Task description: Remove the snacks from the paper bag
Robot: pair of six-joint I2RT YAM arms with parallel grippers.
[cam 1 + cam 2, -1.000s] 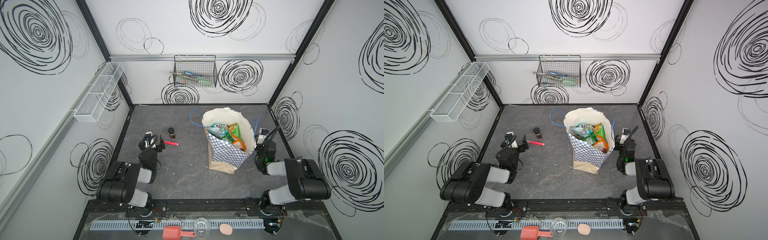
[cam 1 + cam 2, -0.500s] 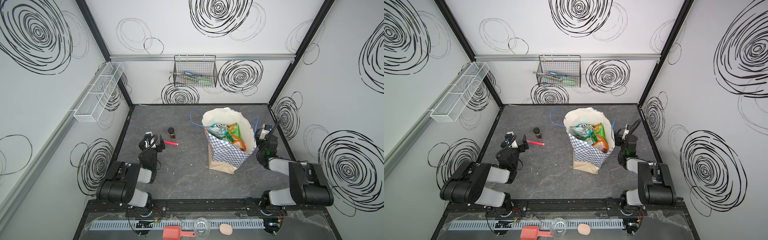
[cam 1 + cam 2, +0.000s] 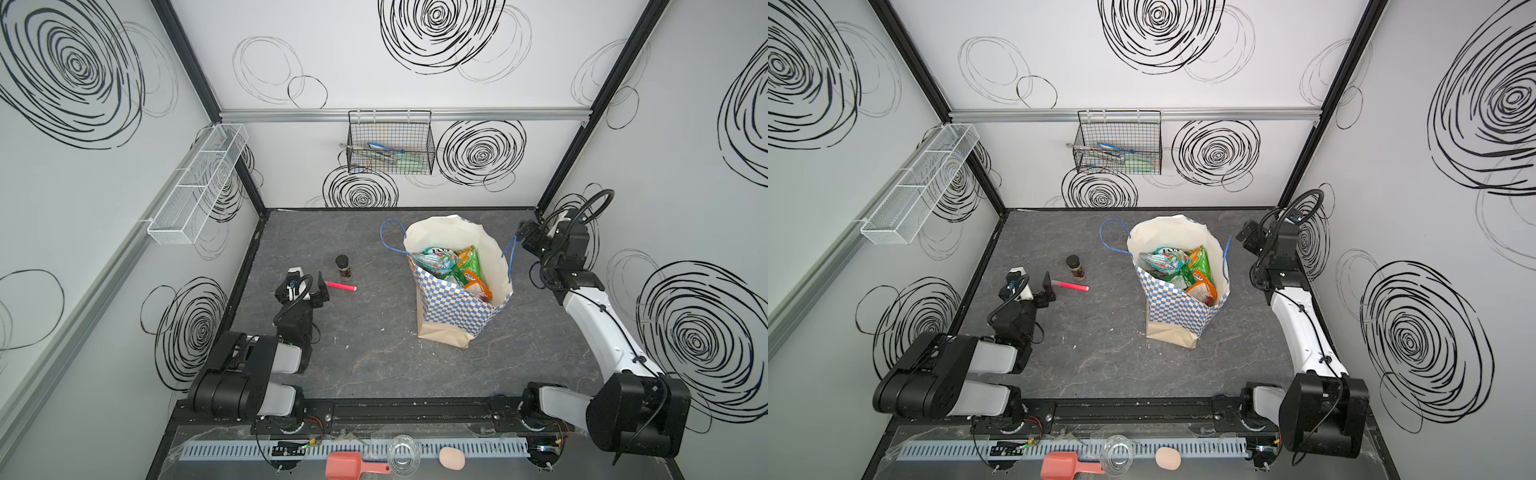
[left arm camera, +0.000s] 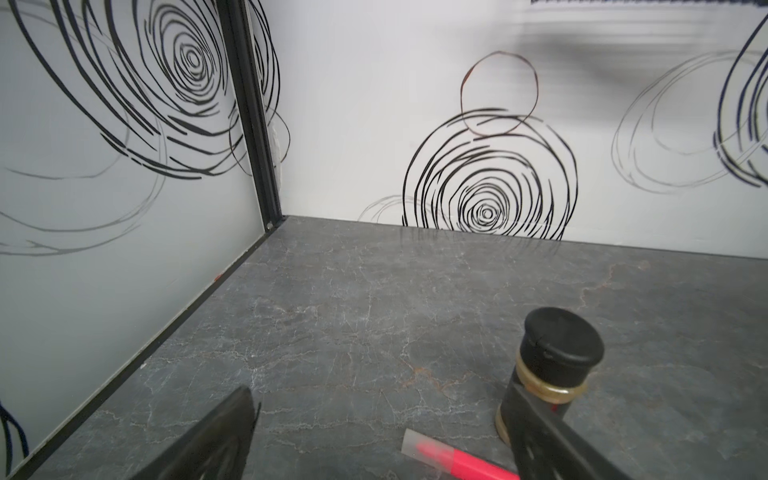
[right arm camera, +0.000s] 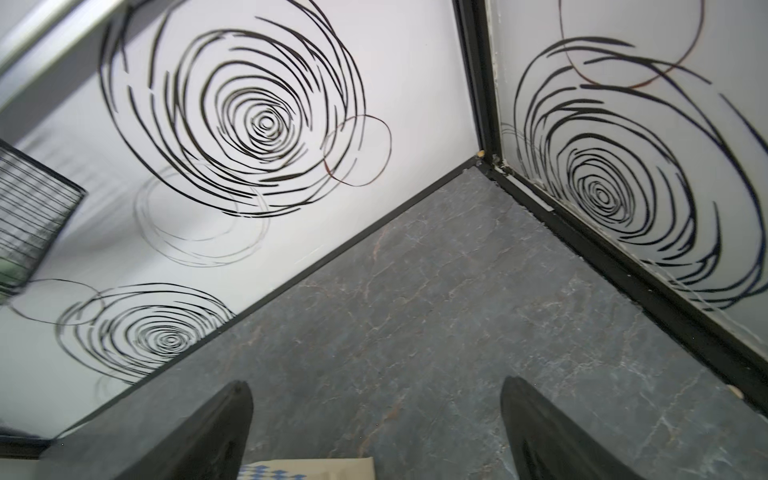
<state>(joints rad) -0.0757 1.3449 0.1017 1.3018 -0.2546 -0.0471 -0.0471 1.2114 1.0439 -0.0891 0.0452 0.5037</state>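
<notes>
The robot's right gripper should next close on the middle of the green-and-orange snack (image 3: 468, 259), beside the teal snack at the back of the paper bag.
The paper bag (image 3: 453, 303) (image 3: 1173, 303) stands upright and open mid-table, cream with a blue-and-white checkered front and blue cord handles. Several glossy snacks (image 3: 446, 262) (image 3: 1177, 262), teal, green and orange, lie inside it. My right gripper (image 3: 528, 239) (image 3: 1246, 237) hangs open, raised beside the bag's right rim, near the back right corner. In the right wrist view the right gripper (image 5: 376, 415) holds nothing, and the bag's edge (image 5: 307, 467) shows just below it. My left gripper (image 3: 305, 286) (image 3: 1034, 286) (image 4: 378, 415) rests open and empty at the left, far from the bag.
A small dark-lidded brown jar (image 3: 343, 266) (image 4: 552, 365) and a pink marker (image 3: 340, 286) (image 4: 453, 459) lie just ahead of the left gripper. A black wire basket (image 3: 390, 145) hangs on the back wall and a white mesh shelf (image 3: 199, 183) on the left wall.
The right arm has stretched out and lifted, carrying its open gripper from low beside the bag up and back toward the rear right corner. The left arm has only just begun to shift, and the bag has not moved.
</notes>
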